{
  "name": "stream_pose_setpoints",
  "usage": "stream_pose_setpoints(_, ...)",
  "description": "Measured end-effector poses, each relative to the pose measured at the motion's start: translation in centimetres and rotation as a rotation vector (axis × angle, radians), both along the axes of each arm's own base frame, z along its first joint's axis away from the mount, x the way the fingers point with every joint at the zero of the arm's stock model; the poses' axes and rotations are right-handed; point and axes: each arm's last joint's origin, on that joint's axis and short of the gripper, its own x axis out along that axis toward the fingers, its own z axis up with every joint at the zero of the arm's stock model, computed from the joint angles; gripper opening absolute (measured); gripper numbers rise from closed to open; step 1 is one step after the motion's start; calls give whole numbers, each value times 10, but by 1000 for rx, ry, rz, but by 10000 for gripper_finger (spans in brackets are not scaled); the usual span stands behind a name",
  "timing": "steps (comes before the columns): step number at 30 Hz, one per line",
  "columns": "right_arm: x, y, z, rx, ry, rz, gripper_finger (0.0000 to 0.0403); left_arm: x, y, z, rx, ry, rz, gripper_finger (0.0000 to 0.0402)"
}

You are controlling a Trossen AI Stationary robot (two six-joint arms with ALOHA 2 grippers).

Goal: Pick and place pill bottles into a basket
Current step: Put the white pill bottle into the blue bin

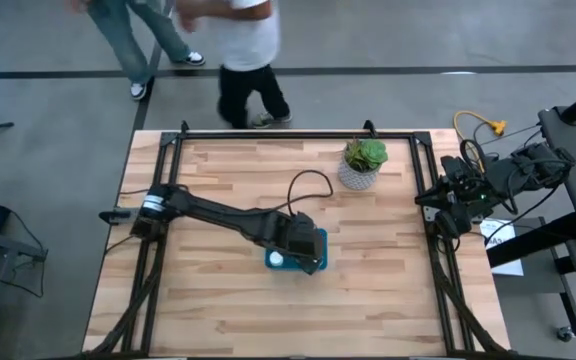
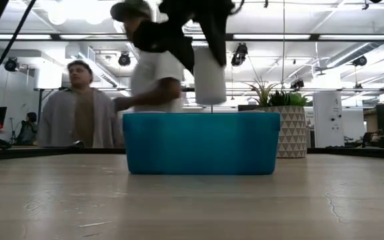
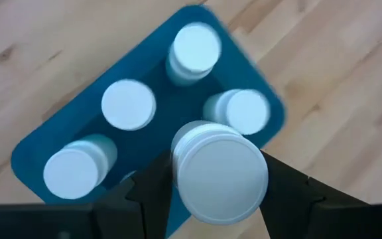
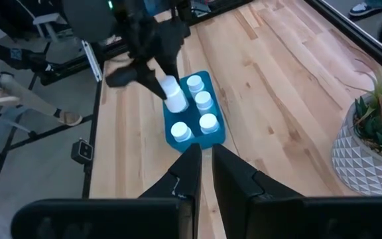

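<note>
I will open my left gripper to let the pill bottle go between the white pill bottles along the teal basket's near side (image 1: 298,258) (image 3: 179,158).
The teal basket (image 1: 318,245) sits near the table's middle and also shows in the low view (image 2: 201,143) and the left wrist view (image 3: 78,113). Several white pill bottles stand upright inside it, such as one by a corner (image 3: 194,50) and another (image 3: 128,104); the right wrist view shows them too (image 4: 195,84). My left gripper (image 3: 221,192) is shut on one more white pill bottle (image 3: 221,174) right above the basket. My right gripper (image 4: 205,169) is shut and empty, above the table near its right edge (image 1: 458,195). My left gripper pinches the pill bottle by its two opposite sides (image 3: 178,179), just below the cap, between its two fingers (image 3: 148,192). The fingers come from above, pointing down. The bottle hangs roughly upright below the fingers (image 2: 210,77), lifted clear above the basket's rim.
A white patterned pot with a green plant (image 1: 361,165) stands at the far right of the table, behind the basket in the low view (image 2: 289,130). A black cable (image 1: 308,180) loops over the table. People stand beyond the far edge (image 1: 243,50).
</note>
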Motion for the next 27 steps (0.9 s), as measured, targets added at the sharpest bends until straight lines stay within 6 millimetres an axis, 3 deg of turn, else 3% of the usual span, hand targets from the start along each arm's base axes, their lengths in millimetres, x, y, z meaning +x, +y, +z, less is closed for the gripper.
stream_pose_setpoints(18,0,0,0,-3,0,2,31,15,-4,-52,39,138,-20,169)
stream_pose_setpoints(27,0,0,0,-4,0,2,31,16,-4,-60,41,146,-20,169)
